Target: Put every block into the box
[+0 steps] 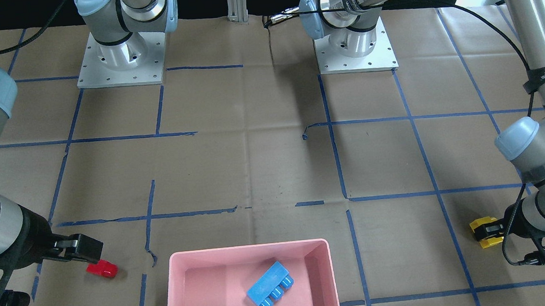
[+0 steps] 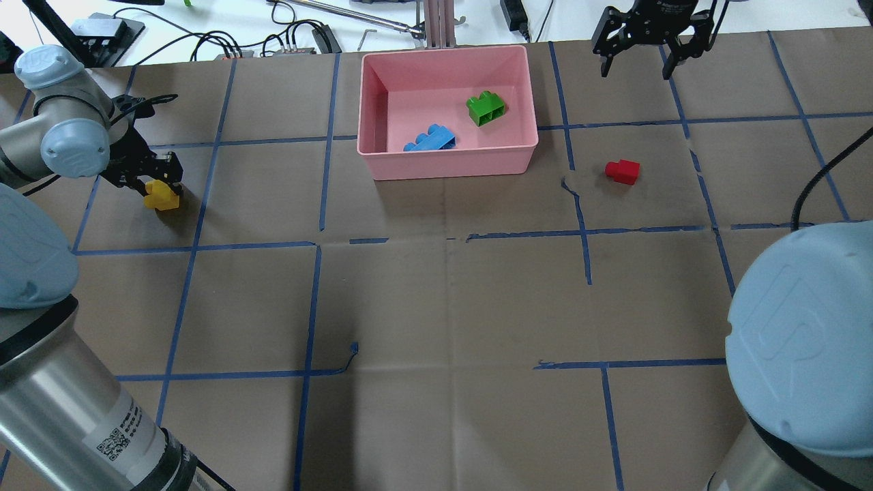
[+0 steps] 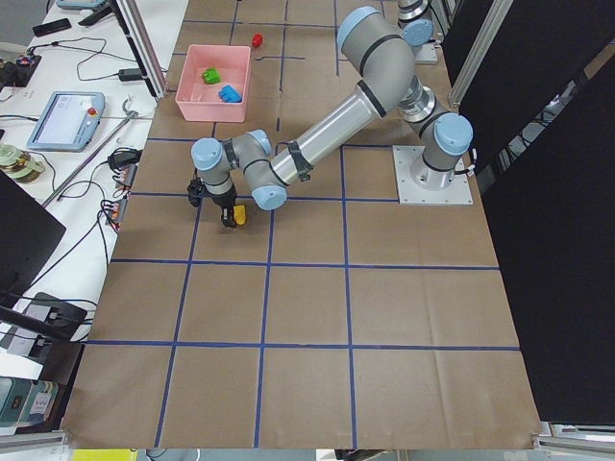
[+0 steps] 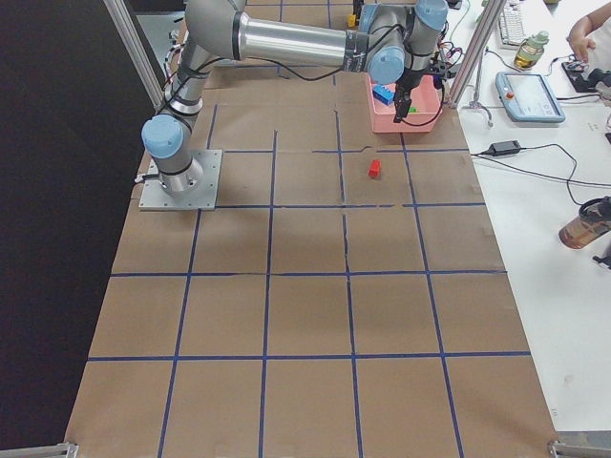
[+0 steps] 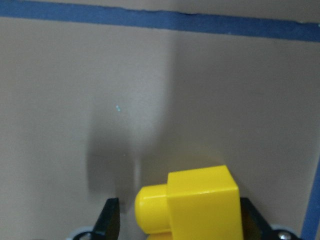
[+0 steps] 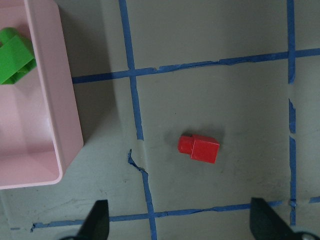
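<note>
The red block has a small knob and a flat end. Next, my right gripper needs to squeeze it lengthwise between them, closing on both ends of the red block (image 1: pixel 102 269) (image 6: pixel 199 148).
The pink box (image 2: pixel 450 164) stands at the far middle of the table and holds the blue block (image 2: pixel 430 138) and the green block (image 2: pixel 486 109). The yellow block (image 2: pixel 161 194) lies at the far left. My left gripper (image 2: pixel 164 179) is closing on it, and its fingers (image 5: pixel 111 220) flank it in the left wrist view. The red block (image 2: pixel 622 171) lies alone on the paper to the right of the box. My right gripper (image 2: pixel 635 68) hangs open and empty above the table beyond it. The right wrist view shows the red block (image 6: pixel 199 148) below, between the spread fingers.
Blue tape lines cross the brown paper table top. Cables, a power supply and an aluminium post (image 2: pixel 436 20) sit just beyond the far edge behind the box. The two arm bases (image 1: pixel 354 42) stand on the robot's side of the table.
</note>
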Tool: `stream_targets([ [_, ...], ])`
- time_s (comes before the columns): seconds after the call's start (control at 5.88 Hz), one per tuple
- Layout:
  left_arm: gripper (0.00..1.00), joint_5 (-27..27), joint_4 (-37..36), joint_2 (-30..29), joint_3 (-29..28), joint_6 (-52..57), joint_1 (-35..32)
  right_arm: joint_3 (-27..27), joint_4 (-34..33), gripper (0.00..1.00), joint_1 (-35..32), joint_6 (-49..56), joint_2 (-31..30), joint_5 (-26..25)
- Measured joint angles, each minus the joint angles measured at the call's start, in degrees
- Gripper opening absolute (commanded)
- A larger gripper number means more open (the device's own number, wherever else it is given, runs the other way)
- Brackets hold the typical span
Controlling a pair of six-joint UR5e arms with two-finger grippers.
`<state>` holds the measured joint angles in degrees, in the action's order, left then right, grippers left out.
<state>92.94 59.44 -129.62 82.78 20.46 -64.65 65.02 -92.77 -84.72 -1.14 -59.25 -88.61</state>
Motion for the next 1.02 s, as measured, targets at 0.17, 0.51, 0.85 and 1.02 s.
stream_targets([
  [0.17,0.0,-1.5,0.4,1.0,-0.1,0.0,-0.2,0.6,-0.5,1.0,0.3,-3.3,2.2,0.2],
  [0.51,0.0,-7.7,2.6,4.4,-1.3,-0.3,-3.1,1.2,-1.2,1.0,0.8,-10.4,5.7,-0.3],
  [0.85,0.0,-10.0,8.9,7.3,-5.7,-0.7,-13.2,4.0,-2.5,0.99,3.1,-11.2,8.2,-0.4],
  [1.02,0.0,-9.0,11.8,6.8,-10.1,-2.4,-19.2,6.4,-4.9,0.99,4.0,-11.4,8.9,-0.3],
])
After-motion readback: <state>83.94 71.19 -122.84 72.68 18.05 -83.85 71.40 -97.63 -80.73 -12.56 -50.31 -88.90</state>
